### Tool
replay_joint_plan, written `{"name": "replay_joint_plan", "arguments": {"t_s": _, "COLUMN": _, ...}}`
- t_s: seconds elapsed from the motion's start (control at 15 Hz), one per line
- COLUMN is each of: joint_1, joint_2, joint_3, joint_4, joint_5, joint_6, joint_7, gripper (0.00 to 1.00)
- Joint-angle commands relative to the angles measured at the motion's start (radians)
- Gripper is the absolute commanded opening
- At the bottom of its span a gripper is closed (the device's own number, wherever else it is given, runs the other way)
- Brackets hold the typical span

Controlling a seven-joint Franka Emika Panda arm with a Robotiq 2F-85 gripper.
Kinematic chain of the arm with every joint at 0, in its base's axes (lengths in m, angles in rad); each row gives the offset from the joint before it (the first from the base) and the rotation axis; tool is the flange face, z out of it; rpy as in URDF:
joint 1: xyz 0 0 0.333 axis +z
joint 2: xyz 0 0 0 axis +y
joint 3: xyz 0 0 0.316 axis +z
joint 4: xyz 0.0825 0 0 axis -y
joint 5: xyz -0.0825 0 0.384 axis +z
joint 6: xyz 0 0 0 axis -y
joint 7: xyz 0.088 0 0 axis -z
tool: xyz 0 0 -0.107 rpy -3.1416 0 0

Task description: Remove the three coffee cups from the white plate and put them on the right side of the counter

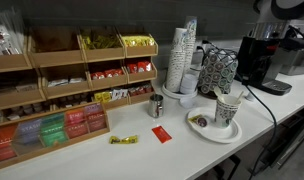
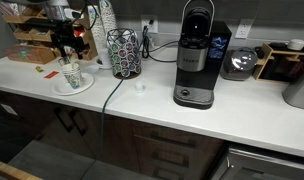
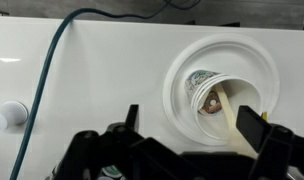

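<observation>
My gripper should grip the coffee cups' rim (image 1: 237,97) (image 3: 196,108), at the side nearest the small brown item inside the top cup.
The coffee cups (image 3: 204,92), white paper with a dark speckled pattern, stand upright on the white plate (image 3: 178,72). Seen from above in the wrist view, a pale stick and a small brown item lie inside the top cup. The cups (image 1: 227,108) and plate (image 1: 203,131) sit near the front edge of the white counter (image 1: 172,150) in both exterior views. My gripper (image 3: 192,120) is open and empty, hovering above the cups (image 2: 72,74), with one finger to the left of the plate (image 2: 85,88) and the other over the cups' right edge in the wrist view. It hangs just above them in an exterior view (image 2: 68,52).
A wire pod holder (image 2: 122,52) and a black coffee machine (image 2: 195,60) stand beside the plate. Tall white cup stacks (image 1: 182,55), a wooden tea organizer (image 1: 62,90), a small metal cup (image 1: 156,106) and red (image 1: 161,134) and yellow (image 1: 123,139) packets are on the counter. A green cable (image 3: 47,90) crosses it.
</observation>
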Motion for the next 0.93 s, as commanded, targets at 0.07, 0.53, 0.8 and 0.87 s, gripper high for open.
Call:
{"name": "replay_joint_plan", "arguments": {"t_s": 0.07, "joint_1": 0.001, "joint_2": -0.003, "joint_3": 0.003, "joint_4": -0.033, "joint_5": 0.012, "joint_6": 0.055, "joint_7": 0.001, "gripper": 1.00}}
{"name": "replay_joint_plan", "arguments": {"t_s": 0.53, "joint_1": 0.004, "joint_2": 0.064, "joint_3": 0.011, "joint_4": -0.004, "joint_5": -0.006, "joint_6": 0.146, "joint_7": -0.136, "gripper": 1.00}}
{"name": "replay_joint_plan", "arguments": {"t_s": 0.8, "joint_1": -0.014, "joint_2": 0.115, "joint_3": 0.010, "joint_4": 0.026, "joint_5": 0.007, "joint_6": 0.137, "joint_7": -0.277, "gripper": 1.00}}
{"name": "replay_joint_plan", "arguments": {"t_s": 0.87, "joint_1": -0.017, "joint_2": 0.127, "joint_3": 0.011, "joint_4": 0.032, "joint_5": 0.001, "joint_6": 0.132, "joint_7": -0.307, "gripper": 1.00}}
